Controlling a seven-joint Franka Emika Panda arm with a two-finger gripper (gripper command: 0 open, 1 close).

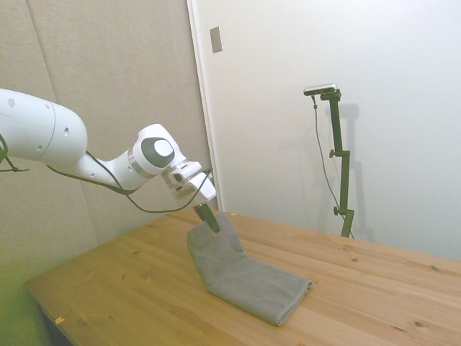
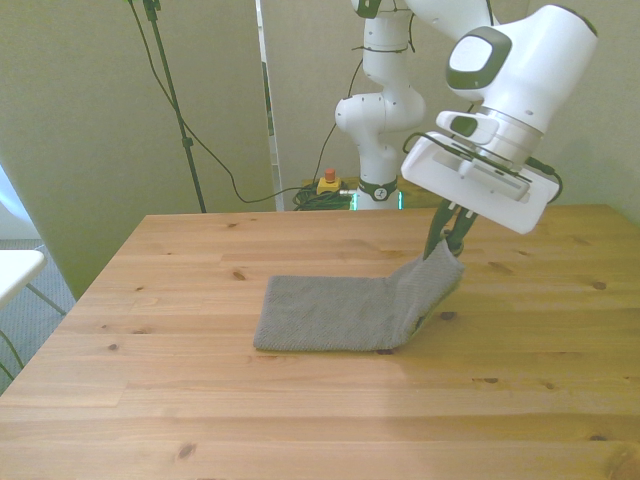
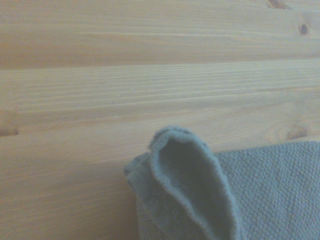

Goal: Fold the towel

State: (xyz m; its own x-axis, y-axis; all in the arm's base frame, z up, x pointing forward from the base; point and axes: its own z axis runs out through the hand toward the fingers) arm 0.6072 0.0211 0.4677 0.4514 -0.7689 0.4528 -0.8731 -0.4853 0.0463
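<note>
My gripper is going to set the towel's raised end on top of the flat part [image 2: 282, 290], by the towel's opposite edge. It will let go of that end there.
The grey towel [image 2: 340, 312] lies along the wooden table [image 2: 300, 420], its end toward the front view's right lifted off the surface. My gripper [image 2: 447, 243] is shut on that raised end and holds it above the table. In the side view the towel [image 1: 245, 277] slopes up from its flat part to the gripper [image 1: 212, 223]. The wrist view shows the pinched, curled edge of the towel [image 3: 195, 195] above the planks.
A white panel edge [image 2: 15, 268] pokes in at the front view's left. Behind the table's far edge a red button on a yellow box [image 2: 327, 183] sits on a wooden surface near the robot's base.
</note>
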